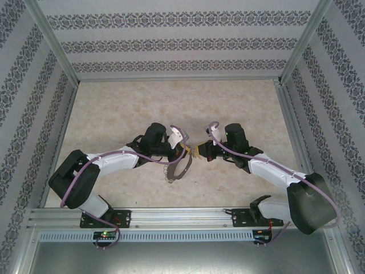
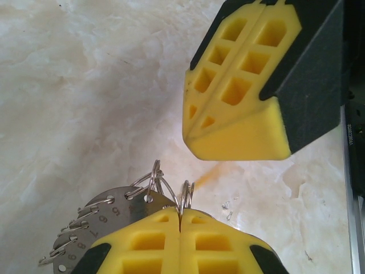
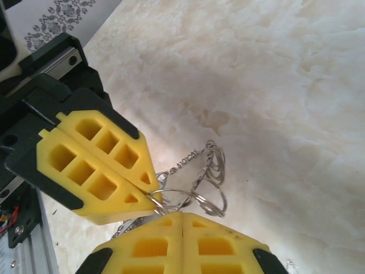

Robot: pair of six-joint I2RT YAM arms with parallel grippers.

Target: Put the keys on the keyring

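I should open my right gripper's shut fingers, as they stop short of the ring in my left gripper, then reach farther in and pinch that ring [image 3: 159,204].
The keyring [image 1: 181,169] hangs above the table under the two meeting grippers. Seen from the left wrist it is a grey numbered band [image 2: 108,218] fringed with small wire rings. My left gripper [image 2: 181,212] [image 1: 185,150] is shut on one of those rings at its rim. From the right wrist, the left gripper [image 3: 145,185] pinches that ring beside the band [image 3: 197,165]. My right gripper [image 3: 182,216] [image 1: 198,150] [image 2: 193,134] is shut, its tip close to that ring. A blurred orange streak [image 2: 208,177] lies below it; whether it is the keys is unclear.
The beige marbled tabletop [image 1: 171,103] lies open behind the grippers. Patterned walls and aluminium posts [image 1: 54,43] close in the sides and back. A metal rail [image 1: 188,216] runs along the near edge. Tiny metal specks [image 2: 228,208] lie on the surface.
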